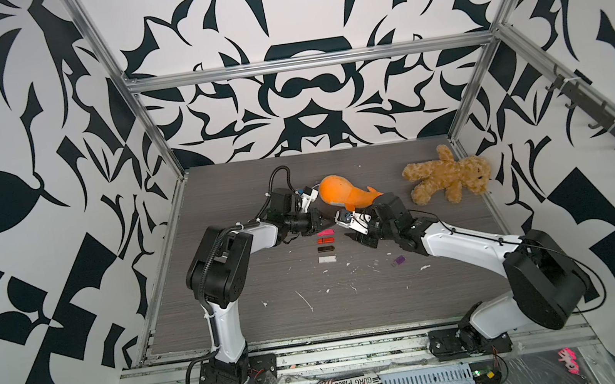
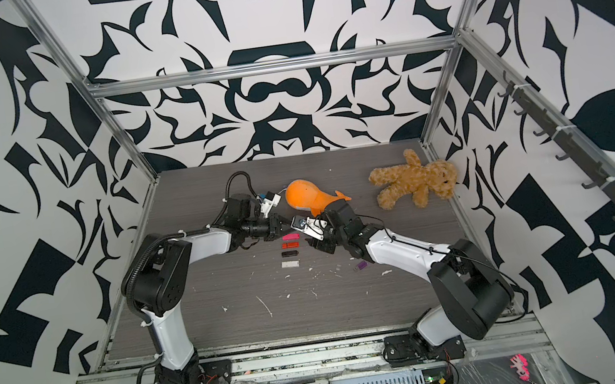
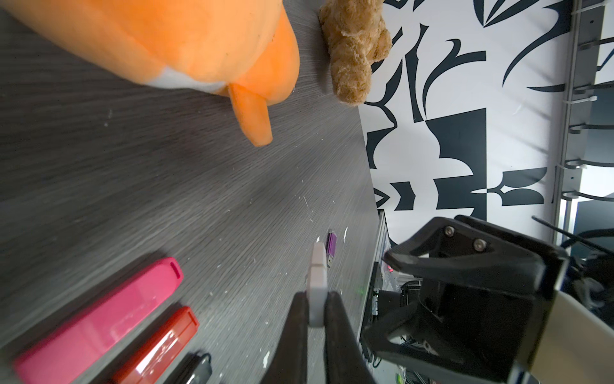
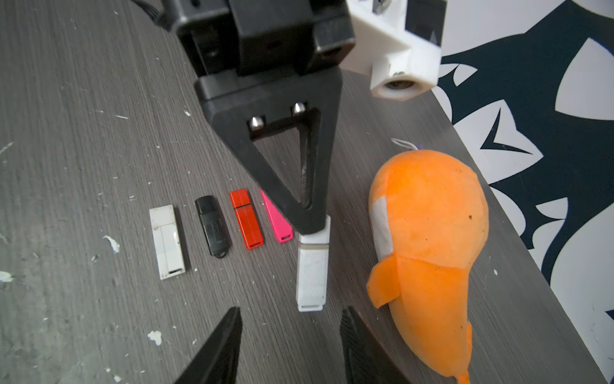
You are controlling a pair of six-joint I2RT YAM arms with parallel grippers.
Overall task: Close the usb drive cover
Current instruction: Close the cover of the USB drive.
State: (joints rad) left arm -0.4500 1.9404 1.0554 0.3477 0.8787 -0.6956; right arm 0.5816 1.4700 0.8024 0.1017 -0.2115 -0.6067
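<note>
My right gripper should close around the longer body (image 4: 312,277) of the white usb drive and take it over, because my left gripper holds it only by its short end piece.
My left gripper (image 3: 315,296) is shut on one end of a white usb drive (image 4: 311,276) and holds it above the table. In the right wrist view a thin grey band (image 4: 314,247) separates the short end piece in the left fingers (image 4: 310,222) from the longer white body. My right gripper (image 4: 292,316) is open, its two fingertips just off the drive's free end and apart from it. The left wrist view shows the same drive (image 3: 317,282) edge-on between the shut fingers. In both top views the two grippers (image 1: 326,221) (image 2: 286,224) meet mid-table.
Pink (image 1: 325,233), red (image 1: 325,241), black (image 1: 326,249) and white (image 1: 327,259) drives lie in a row under the grippers. A purple drive (image 1: 399,259) lies to the right. An orange plush whale (image 1: 342,192) and a teddy bear (image 1: 445,177) sit behind. White crumbs dot the table.
</note>
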